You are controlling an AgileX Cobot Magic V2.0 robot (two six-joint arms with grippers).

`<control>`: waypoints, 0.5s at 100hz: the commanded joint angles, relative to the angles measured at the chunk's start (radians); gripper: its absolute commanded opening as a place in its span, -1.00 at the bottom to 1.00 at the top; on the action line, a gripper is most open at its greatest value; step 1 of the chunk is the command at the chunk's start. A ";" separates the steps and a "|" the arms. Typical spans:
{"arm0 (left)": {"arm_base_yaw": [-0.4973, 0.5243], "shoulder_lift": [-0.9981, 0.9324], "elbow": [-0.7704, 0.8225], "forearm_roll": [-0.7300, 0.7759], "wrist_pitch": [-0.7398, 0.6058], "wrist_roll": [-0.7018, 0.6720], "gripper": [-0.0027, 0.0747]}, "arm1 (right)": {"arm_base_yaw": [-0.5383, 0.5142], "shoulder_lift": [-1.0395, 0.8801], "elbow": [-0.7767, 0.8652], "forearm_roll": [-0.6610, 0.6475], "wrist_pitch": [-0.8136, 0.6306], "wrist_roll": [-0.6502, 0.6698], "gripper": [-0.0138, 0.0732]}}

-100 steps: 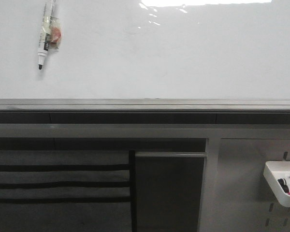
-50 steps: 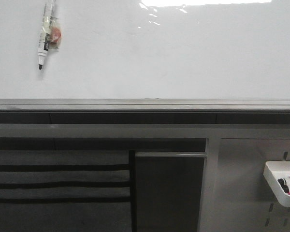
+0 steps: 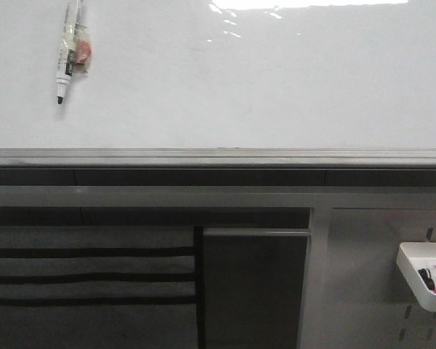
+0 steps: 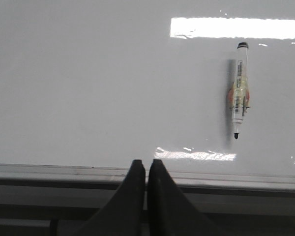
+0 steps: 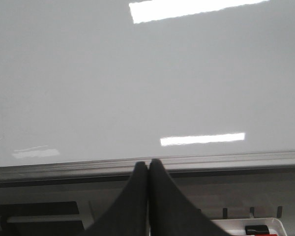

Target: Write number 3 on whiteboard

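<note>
I need to next close my left gripper on the lower part of the marker's body [image 3: 69, 65] [image 4: 238, 110], at the dark band just above the marker's white tip end.
The whiteboard [image 3: 261, 87] is a large glossy white board with glare, above a grey metal ledge [image 3: 218, 157]. No number 3 shows on it. A marker [image 3: 67, 51] hangs tip down on the board at the upper left; it also shows in the left wrist view [image 4: 240, 88]. My left gripper [image 4: 147, 163] is shut and empty, its tips in line with the ledge, well apart from the marker. My right gripper [image 5: 148, 164] is shut and empty, its tips in line with the ledge in front of bare board [image 5: 147, 88]. Neither gripper shows in the front view.
A white tray [image 3: 421, 275] with markers hangs on the grey perforated panel [image 3: 363, 283] at the lower right; its corner shows in the right wrist view [image 5: 255, 227]. A dark cabinet panel [image 3: 254, 287] and black slats [image 3: 87, 276] lie below the ledge.
</note>
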 commanded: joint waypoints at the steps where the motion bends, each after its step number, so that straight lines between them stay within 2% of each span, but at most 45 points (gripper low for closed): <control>1: 0.001 -0.027 -0.116 -0.025 0.005 -0.006 -0.98 | -0.007 -0.012 -0.097 -0.011 -0.018 -0.011 -0.85; 22: 0.001 0.074 -0.368 -0.017 0.239 -0.002 -0.98 | -0.007 0.103 -0.360 -0.011 0.236 -0.011 -0.85; 36: 0.001 0.192 -0.503 0.019 0.310 0.000 -0.98 | -0.007 0.242 -0.531 -0.009 0.366 -0.011 -0.85; 50: 0.001 0.269 -0.560 0.039 0.296 0.000 -0.98 | -0.007 0.352 -0.636 -0.009 0.380 -0.011 -0.85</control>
